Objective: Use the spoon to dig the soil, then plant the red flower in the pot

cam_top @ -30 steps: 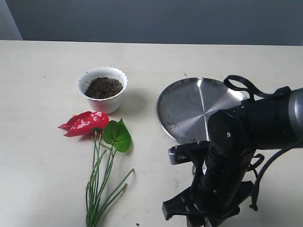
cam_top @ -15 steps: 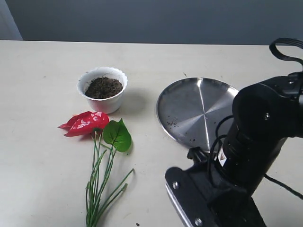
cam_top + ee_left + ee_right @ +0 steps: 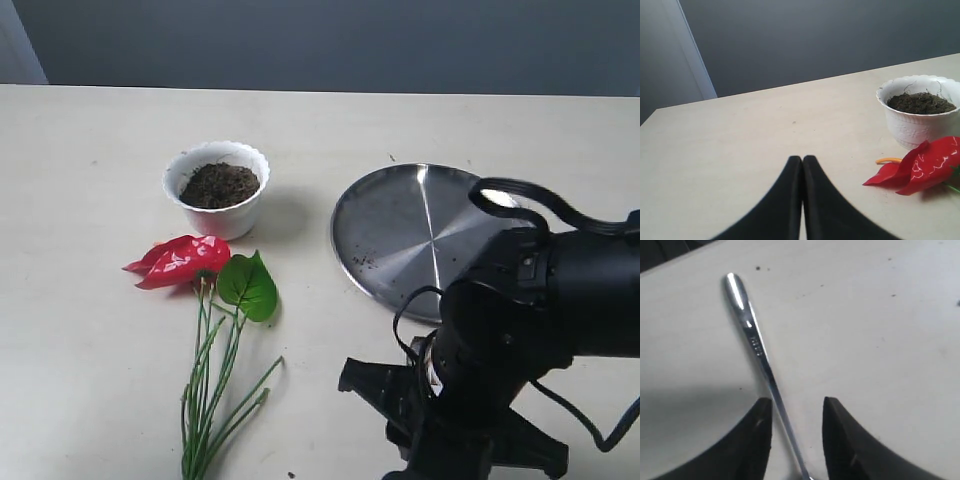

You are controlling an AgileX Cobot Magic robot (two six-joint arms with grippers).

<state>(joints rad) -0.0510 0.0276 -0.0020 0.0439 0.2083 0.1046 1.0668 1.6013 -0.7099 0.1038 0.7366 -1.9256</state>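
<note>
The spoon's handle sits at a slant between my right gripper's fingers, so next I open wider, turn to line up with it and grip nearer the spoon's rounded end (image 3: 736,291).
The white scalloped pot (image 3: 217,189) stands at the left, filled with dark soil (image 3: 219,184); the left wrist view shows the pot (image 3: 920,120) and soil (image 3: 921,102) too. Below it lies the red flower (image 3: 180,260) with its green leaf (image 3: 248,286) and long stems (image 3: 215,390); its red petal (image 3: 922,167) shows in the left wrist view. My left gripper (image 3: 802,159) is shut and empty above the table. My right gripper (image 3: 796,405) is open, its fingers either side of the spoon (image 3: 757,350) handle lying on the table. The arm hides the spoon in the exterior view.
A round steel plate (image 3: 420,235) with a few soil crumbs lies right of the pot. The right arm (image 3: 510,340) fills the lower right of the exterior view, over the plate's near edge. Soil specks dot the table near the spoon.
The right arm has kept turning and shifting at the lower right; its wrist now points down at the table. Pot, flower and plate have not moved.
</note>
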